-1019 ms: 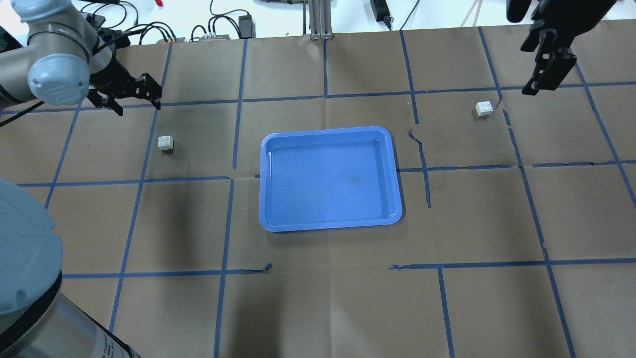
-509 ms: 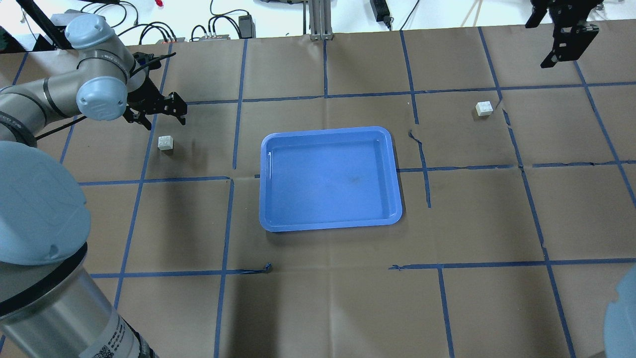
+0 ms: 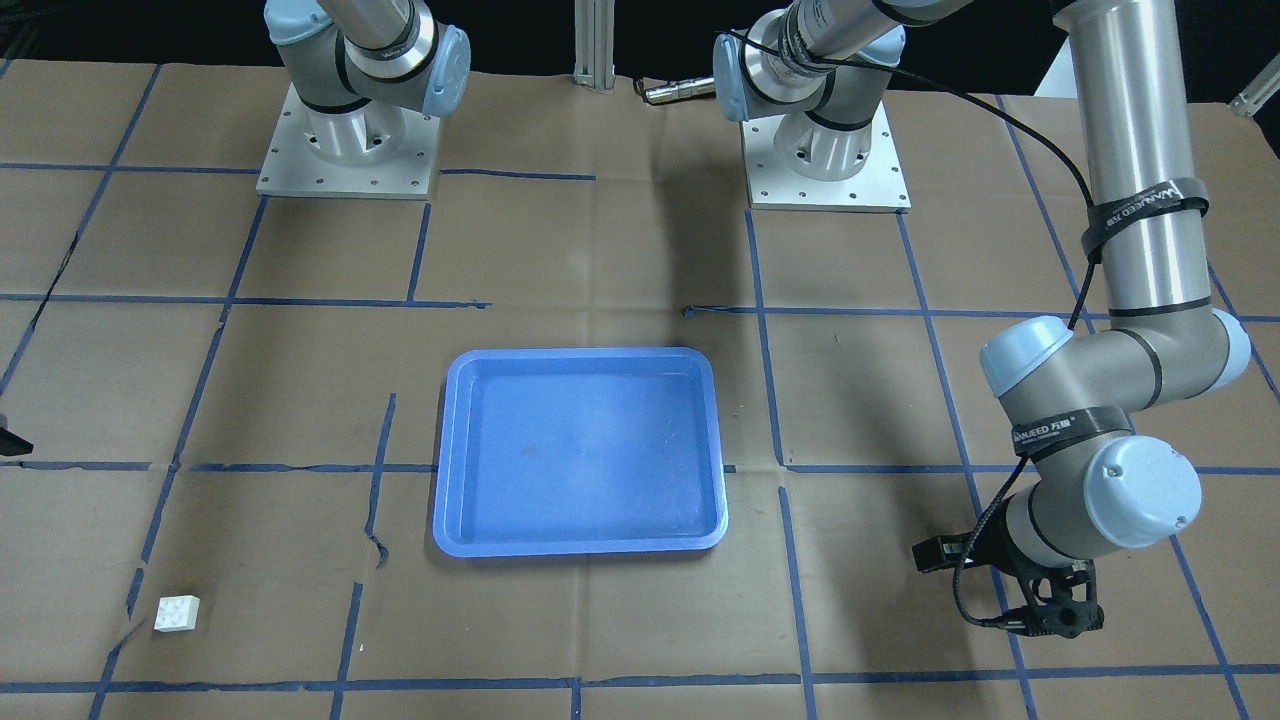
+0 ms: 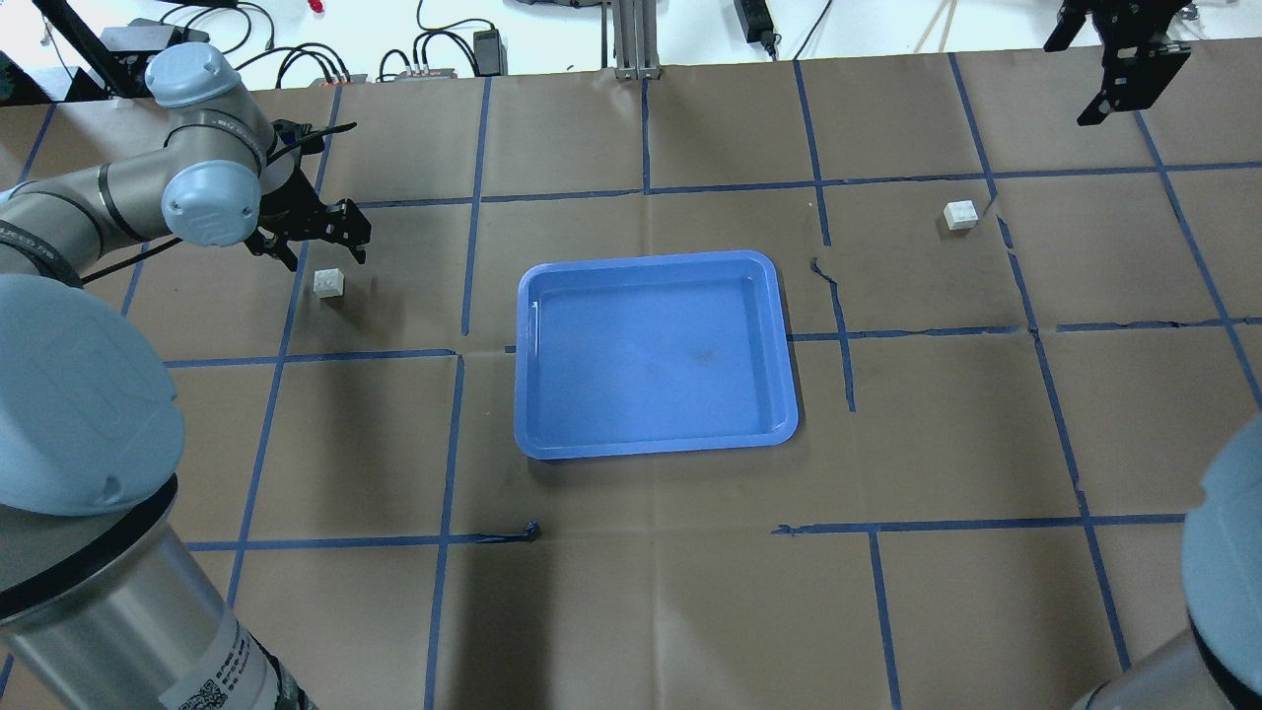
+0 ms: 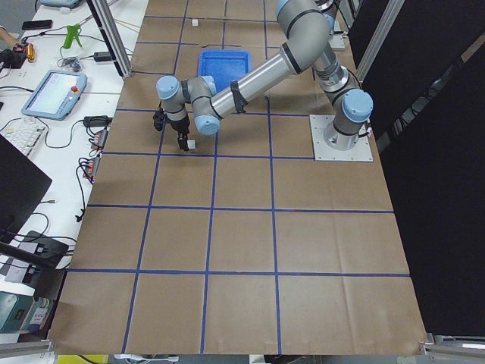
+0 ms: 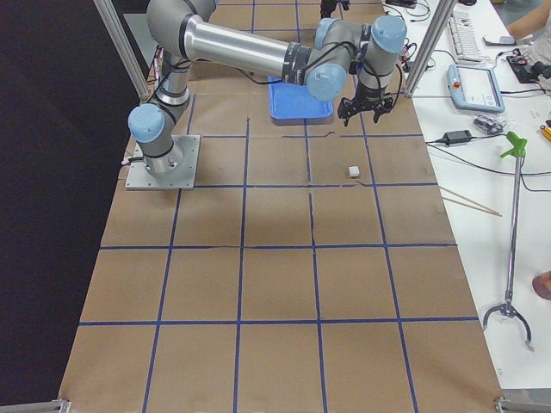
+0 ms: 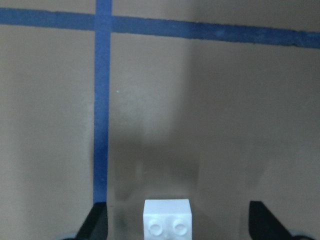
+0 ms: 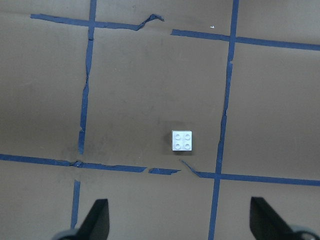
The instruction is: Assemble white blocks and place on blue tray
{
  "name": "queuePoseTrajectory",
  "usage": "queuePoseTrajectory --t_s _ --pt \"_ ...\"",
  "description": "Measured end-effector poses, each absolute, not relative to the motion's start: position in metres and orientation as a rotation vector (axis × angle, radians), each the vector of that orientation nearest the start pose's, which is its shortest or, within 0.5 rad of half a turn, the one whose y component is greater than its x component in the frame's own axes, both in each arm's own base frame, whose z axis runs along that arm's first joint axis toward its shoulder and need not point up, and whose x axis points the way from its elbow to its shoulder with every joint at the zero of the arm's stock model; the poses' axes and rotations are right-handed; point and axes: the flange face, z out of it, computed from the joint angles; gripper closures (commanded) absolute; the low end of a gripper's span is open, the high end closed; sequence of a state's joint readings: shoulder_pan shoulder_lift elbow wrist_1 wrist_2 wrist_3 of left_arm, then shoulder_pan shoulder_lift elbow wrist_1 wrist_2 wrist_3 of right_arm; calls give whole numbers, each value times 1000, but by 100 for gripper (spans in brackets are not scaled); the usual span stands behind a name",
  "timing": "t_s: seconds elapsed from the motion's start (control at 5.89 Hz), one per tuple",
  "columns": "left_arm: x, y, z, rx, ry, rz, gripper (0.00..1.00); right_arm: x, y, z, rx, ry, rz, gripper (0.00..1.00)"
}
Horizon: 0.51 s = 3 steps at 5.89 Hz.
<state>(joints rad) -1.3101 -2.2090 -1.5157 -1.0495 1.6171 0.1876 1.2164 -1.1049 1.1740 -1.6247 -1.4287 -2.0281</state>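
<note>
Next, I move my right gripper to the white block near the torn blue tape and close it on the block's opposite sides point(image 3: 178, 614) point(image 8: 181, 140), keeping its studs up.
One white block point(image 4: 328, 283) lies studs up on the brown paper to the left of the blue tray point(image 4: 651, 355). My left gripper point(image 4: 325, 250) is open and hovers just behind this block; in the left wrist view the block point(image 7: 167, 219) sits between the two fingers, untouched. The second white block point(image 4: 960, 214) lies to the tray's far right and also shows in the right wrist view point(image 8: 182, 140). My right gripper point(image 4: 1072, 79) is open and empty, high above the table's far right corner, well apart from that block. The tray is empty.
An aluminium post point(image 4: 631, 39) and cables with power boxes point(image 4: 424, 59) line the far table edge. Blue tape lines point(image 4: 1001, 232) cross the brown paper, torn near the right block. The two arm bases point(image 3: 345, 140) stand on the robot's side.
My left gripper has come down to just behind the left block. My right gripper has pulled back away from the right block to the far edge. Neither block has moved.
</note>
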Motion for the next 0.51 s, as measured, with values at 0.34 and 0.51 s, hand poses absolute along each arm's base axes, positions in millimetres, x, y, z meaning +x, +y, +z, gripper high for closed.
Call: queuePoseTrajectory --t_s 0.34,0.51 --pt "48 -681 178 -79 3112 122 75 -151 -709 340 -2125 1968 -406 0" --pt "48 -680 178 -70 3113 121 89 -169 -717 299 -2040 1934 -493 0"
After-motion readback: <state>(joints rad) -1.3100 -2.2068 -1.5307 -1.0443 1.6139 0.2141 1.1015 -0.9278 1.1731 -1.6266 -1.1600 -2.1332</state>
